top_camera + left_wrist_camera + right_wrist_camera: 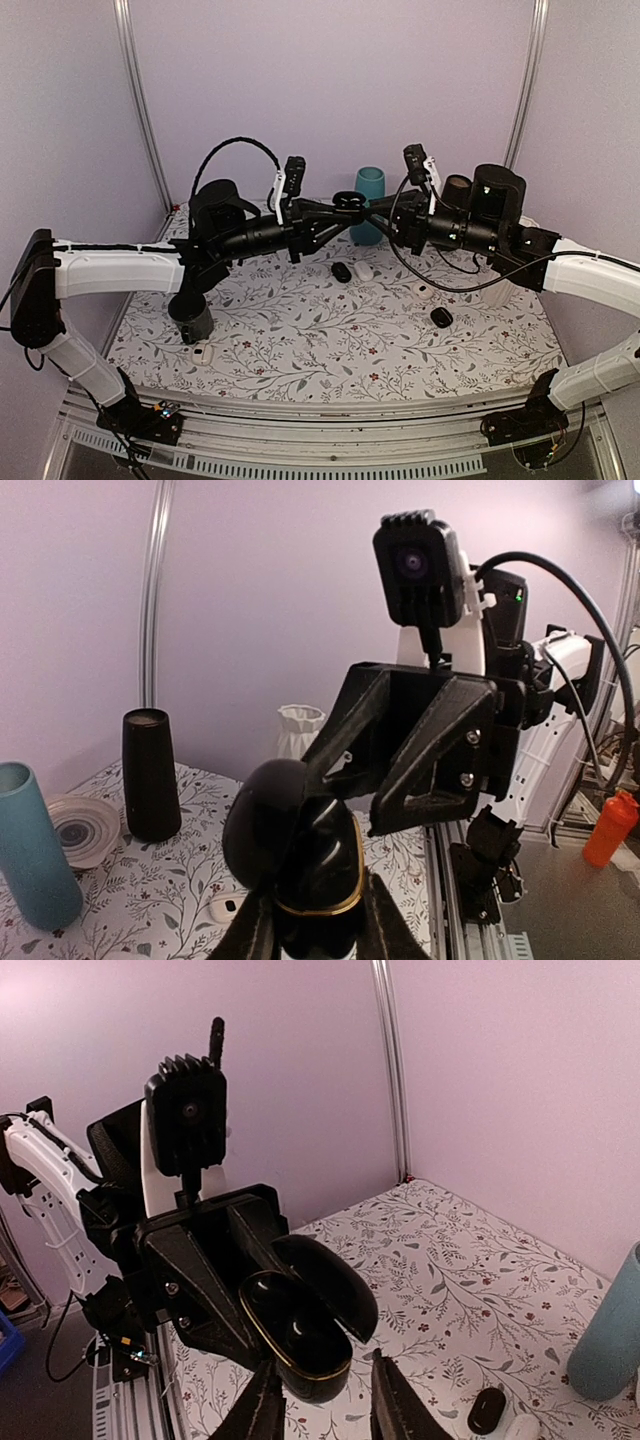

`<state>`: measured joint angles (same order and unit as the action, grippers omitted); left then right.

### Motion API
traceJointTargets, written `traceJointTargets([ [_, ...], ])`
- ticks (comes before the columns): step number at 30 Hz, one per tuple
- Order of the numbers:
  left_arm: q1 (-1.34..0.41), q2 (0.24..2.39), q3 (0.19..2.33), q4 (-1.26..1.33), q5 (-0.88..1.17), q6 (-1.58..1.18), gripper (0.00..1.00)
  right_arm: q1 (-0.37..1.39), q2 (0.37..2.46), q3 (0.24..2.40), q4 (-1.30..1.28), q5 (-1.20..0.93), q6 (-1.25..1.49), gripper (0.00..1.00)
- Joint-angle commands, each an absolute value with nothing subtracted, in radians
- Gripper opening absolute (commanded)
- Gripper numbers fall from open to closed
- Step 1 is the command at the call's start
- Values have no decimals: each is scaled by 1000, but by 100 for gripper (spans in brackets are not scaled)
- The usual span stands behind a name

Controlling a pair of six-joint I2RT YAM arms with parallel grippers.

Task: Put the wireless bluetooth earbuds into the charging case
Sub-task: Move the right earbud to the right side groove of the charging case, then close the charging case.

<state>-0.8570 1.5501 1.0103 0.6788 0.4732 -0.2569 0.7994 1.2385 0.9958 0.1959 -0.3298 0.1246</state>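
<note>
I will release the charging case with my left gripper on the table [283, 279] between the black cylinder and black oval pod.
The charging case [320, 865] is glossy black with a gold rim, and its lid [262, 815] is swung open. My left gripper [320, 932] is shut on its body and holds it high above the table's middle [348, 203]. My right gripper [325, 1405] is open and faces it, with its fingers either side of the case's [295, 1335] lower end and a gap on the right. Glossy dark shapes lie in the case's wells. I cannot tell if they are earbuds. No loose earbud shows.
On the floral table [300, 330] lie a black oval pod [342, 271], a white pod [363, 270], another white pod [422, 290] and a black pod [441, 317]. A black cylinder [190, 318] stands left and a teal cup [369, 190] at the back.
</note>
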Motion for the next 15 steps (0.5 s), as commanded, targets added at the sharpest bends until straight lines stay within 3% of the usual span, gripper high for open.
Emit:
traceJointTargets([
  [1, -853, 1515, 1015, 679, 489, -245, 0, 798, 1212, 1030, 174, -278, 135, 34],
  [15, -829, 1478, 1031, 565, 730, -157, 0, 747, 1242, 1047, 252, -675, 210, 71],
])
